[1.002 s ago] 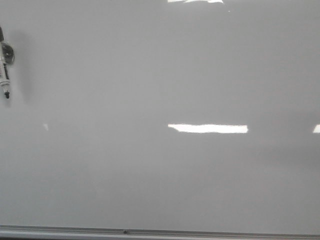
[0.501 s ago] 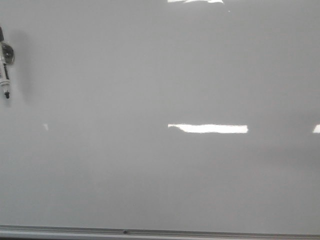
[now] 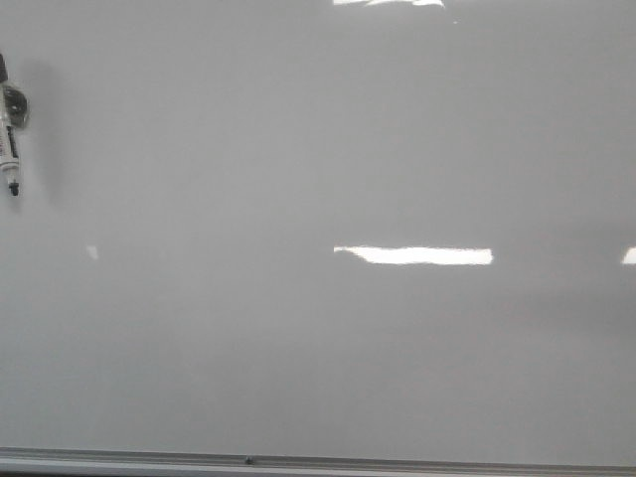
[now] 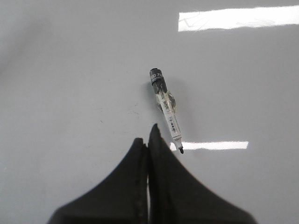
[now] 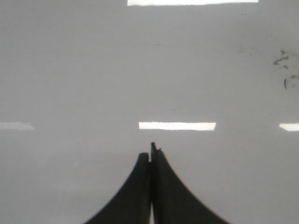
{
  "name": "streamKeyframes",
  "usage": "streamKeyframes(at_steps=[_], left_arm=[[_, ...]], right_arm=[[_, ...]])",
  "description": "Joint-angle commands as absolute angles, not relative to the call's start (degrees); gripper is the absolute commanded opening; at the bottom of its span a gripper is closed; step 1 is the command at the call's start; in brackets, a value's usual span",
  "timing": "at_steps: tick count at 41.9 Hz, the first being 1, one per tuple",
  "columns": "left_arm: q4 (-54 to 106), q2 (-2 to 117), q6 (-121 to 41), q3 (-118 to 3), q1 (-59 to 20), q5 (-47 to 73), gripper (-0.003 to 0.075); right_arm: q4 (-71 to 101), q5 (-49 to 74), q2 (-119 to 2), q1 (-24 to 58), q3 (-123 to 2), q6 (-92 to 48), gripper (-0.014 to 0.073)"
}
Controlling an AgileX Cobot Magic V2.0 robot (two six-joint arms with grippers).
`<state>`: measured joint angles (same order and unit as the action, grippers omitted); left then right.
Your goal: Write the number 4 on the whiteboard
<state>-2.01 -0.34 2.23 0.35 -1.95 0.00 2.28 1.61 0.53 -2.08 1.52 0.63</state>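
The next move for my left gripper is to go to the marker and close on its white body (image 3: 9,149) (image 4: 173,126), near the black tip.
The whiteboard (image 3: 298,149) is glossy grey-white and fills the front view. No number 4 shows on it in any view. A marker (image 3: 11,149) with a black tip lies uncapped on the board at the far left edge. In the left wrist view the marker (image 4: 167,109) lies just beyond my left gripper (image 4: 145,137), which is shut and empty, its tips close to the marker's tip. My right gripper (image 5: 150,151) is shut and empty over bare board. Neither gripper shows in the front view.
A thin metal edge strip (image 3: 318,462) runs along the board's near edge. Bright light glares (image 3: 412,255) lie on the board. Faint dark smudges (image 5: 285,67) show in the right wrist view.
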Motion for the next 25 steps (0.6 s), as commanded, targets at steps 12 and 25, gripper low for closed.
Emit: streamKeyframes(at_steps=[12,25], left_arm=[[-1.97,-1.10,2.35,-1.58,-2.59,-7.49,-0.0020],[-1.97,1.52,2.35,-18.58,-2.59,2.27,-0.0020]], right_arm=[[1.58,-2.38,1.69,-1.96,-2.54,0.00,-0.0068],[1.58,13.29,0.25,-1.96,-17.92,0.00,-0.0068]])
